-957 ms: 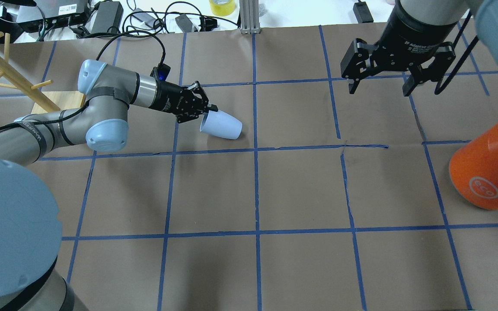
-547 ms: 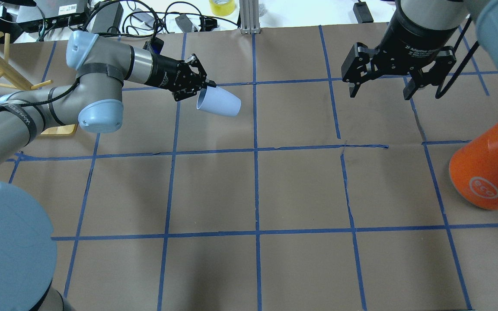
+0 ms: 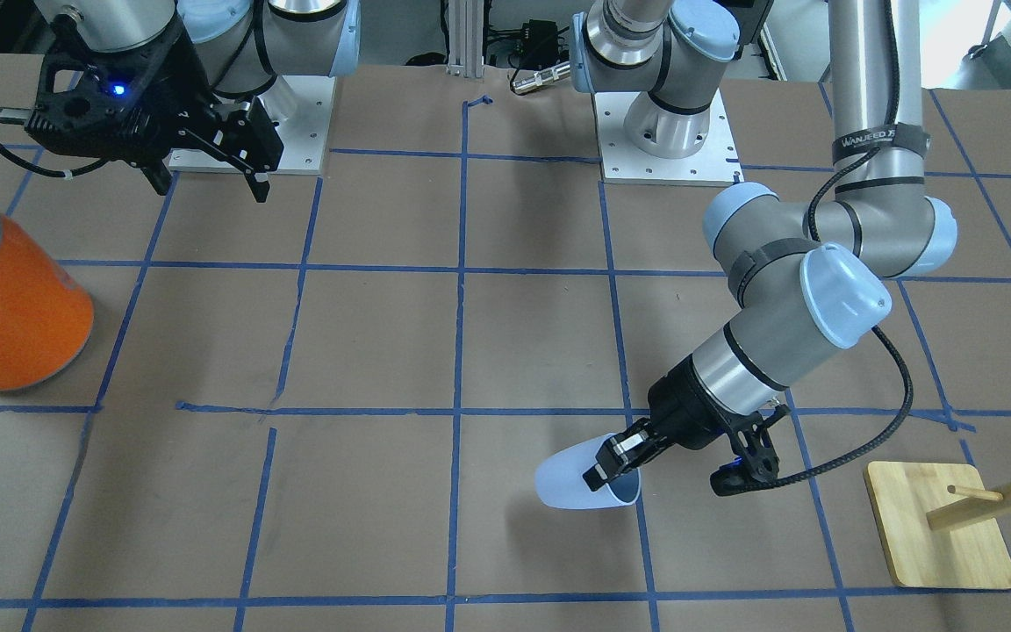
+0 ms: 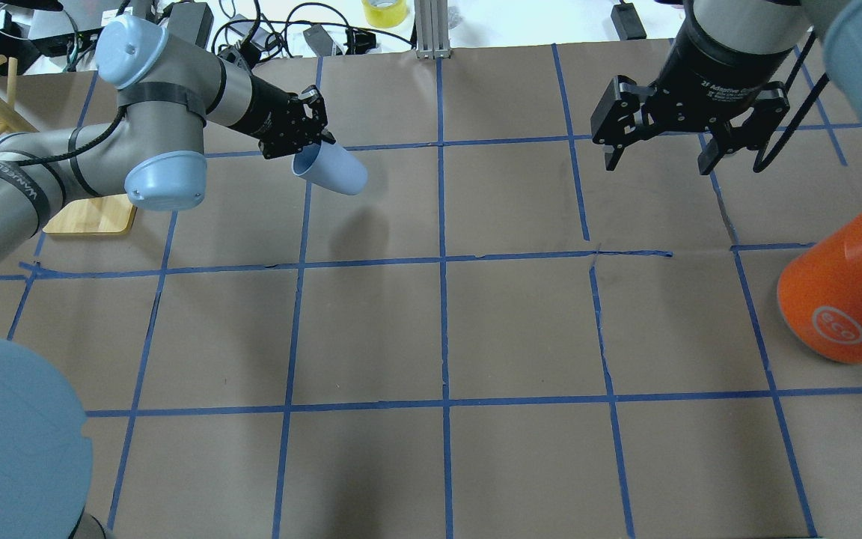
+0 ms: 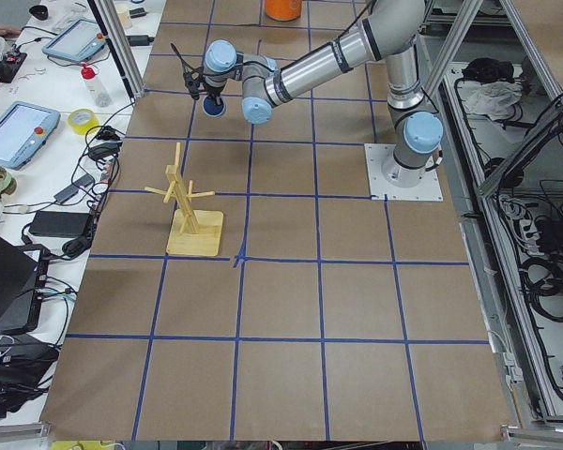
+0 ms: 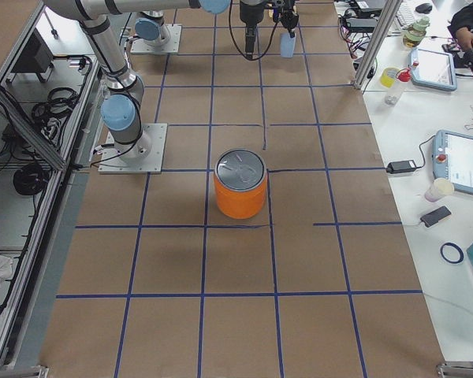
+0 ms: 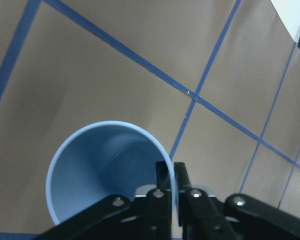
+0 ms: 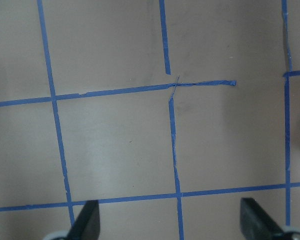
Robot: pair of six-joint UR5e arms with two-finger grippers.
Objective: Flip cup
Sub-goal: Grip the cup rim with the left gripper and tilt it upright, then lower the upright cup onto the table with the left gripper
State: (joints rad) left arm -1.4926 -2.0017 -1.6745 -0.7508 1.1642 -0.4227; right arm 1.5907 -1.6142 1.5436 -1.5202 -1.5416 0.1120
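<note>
My left gripper has the pale blue cup, tilted in the air at the table's far side. It will put the cup down on the bare table (image 3: 756, 536) beside the wooden mug tree's base.
The pale blue cup (image 4: 332, 168) hangs in the air at the far left of the table, tilted on its side with its base pointing right. My left gripper (image 4: 316, 139) is shut on the cup's rim. In the front-facing view the cup (image 3: 571, 478) is lifted above its shadow, held by the left gripper (image 3: 618, 456). The left wrist view looks into the cup's open mouth (image 7: 97, 170), with one finger inside the rim and one outside. My right gripper (image 4: 655, 153) is open and empty, high over the far right of the table.
A large orange canister with a silver lid (image 4: 846, 288) stands at the right edge. A wooden mug tree on a square base (image 3: 940, 522) stands at the far left near the left arm. Cables and boxes lie beyond the table's far edge.
My left gripper has carried the cup further up and to the left, the cup turning back towards upright. The right gripper has hardly moved.
</note>
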